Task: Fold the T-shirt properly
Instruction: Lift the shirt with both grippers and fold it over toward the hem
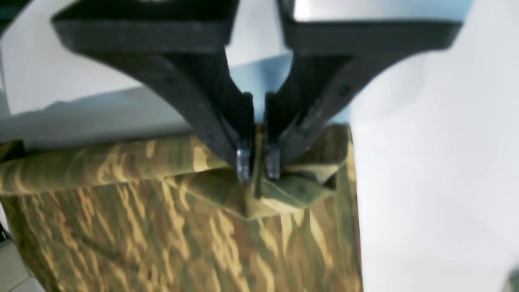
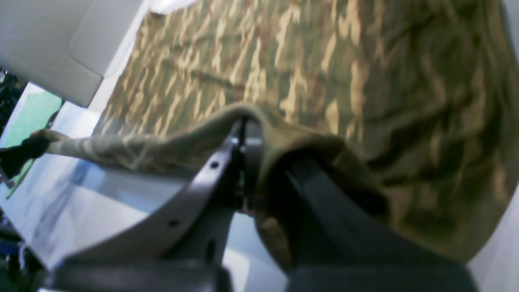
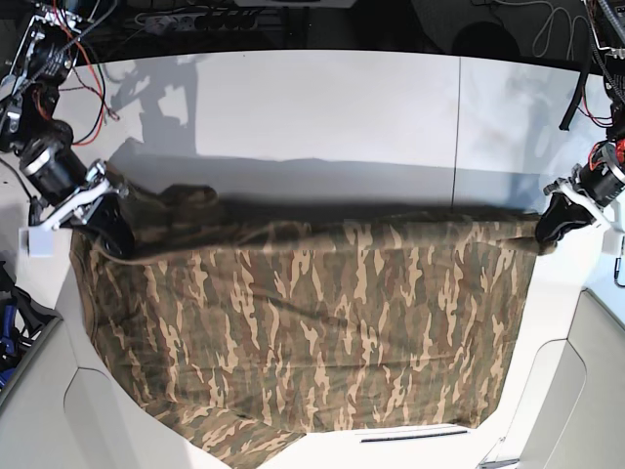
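Observation:
Next, my right gripper releases the upper corner of the T-shirt, which now hangs stretched over the table, on the shirt's lower part (image 3: 139, 324), near the shirt's side edge.
The camouflage T-shirt (image 3: 312, 322) hangs stretched between my two grippers over the white table (image 3: 322, 107), its lower part lying on the tabletop. My left gripper (image 3: 549, 227) at the base view's right is shut on the shirt's upper corner; the left wrist view shows its fingertips (image 1: 258, 164) pinching a bunched fold of the cloth (image 1: 182, 227). My right gripper (image 3: 109, 227) at the base view's left is shut on the other upper corner. In the right wrist view the cloth (image 2: 324, 73) wraps over the gripper (image 2: 245, 138).
Cables and wiring (image 3: 68, 39) hang around the arm at the back left, more cables (image 3: 586, 39) at the back right. Grey panels (image 3: 39, 410) flank the front corners of the table. A dark strip runs behind the table's far edge.

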Controlling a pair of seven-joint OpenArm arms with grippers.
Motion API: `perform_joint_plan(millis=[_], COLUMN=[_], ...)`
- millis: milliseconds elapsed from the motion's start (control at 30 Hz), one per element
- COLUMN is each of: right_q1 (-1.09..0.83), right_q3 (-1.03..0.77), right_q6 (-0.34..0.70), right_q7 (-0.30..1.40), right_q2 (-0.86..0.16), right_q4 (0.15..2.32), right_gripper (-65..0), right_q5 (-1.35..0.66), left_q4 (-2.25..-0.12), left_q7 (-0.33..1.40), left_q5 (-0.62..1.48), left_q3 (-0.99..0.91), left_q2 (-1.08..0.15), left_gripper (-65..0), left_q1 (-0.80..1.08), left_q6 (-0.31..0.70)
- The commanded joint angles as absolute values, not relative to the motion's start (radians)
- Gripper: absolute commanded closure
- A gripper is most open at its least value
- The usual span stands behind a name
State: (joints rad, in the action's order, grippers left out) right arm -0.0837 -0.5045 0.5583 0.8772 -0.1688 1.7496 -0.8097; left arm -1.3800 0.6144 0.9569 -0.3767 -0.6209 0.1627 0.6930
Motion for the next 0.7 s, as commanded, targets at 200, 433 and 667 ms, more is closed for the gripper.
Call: perform_joint_plan(millis=[200,433,667], right_q1=[0.041,0.155,0.228], right_q3=[-0.510,-0.509,-0.489], right_q6=[0.557,0.558,0.573], right_q7=[0.838,0.837,0.811], right_q2=[-0.180,-0.180,-0.180], right_q4=[1.671,1.499,1.359], right_gripper=[0.0,0.0,0.0], right_q5=[-0.781,-0.781,-0.769], left_q4=[-1.393,-1.393,-1.392], left_q7=[0.540,0.512,0.459], left_q5=[0.897,0.820,0.721], left_q3=[-0.385,-0.385,-0.378], left_q2=[-0.646,-0.609,-0.559], left_gripper=[0.0,0.0,0.0], left_q1=[0.149,0.095,0.046], left_q6=[0.698,0.698,0.698])
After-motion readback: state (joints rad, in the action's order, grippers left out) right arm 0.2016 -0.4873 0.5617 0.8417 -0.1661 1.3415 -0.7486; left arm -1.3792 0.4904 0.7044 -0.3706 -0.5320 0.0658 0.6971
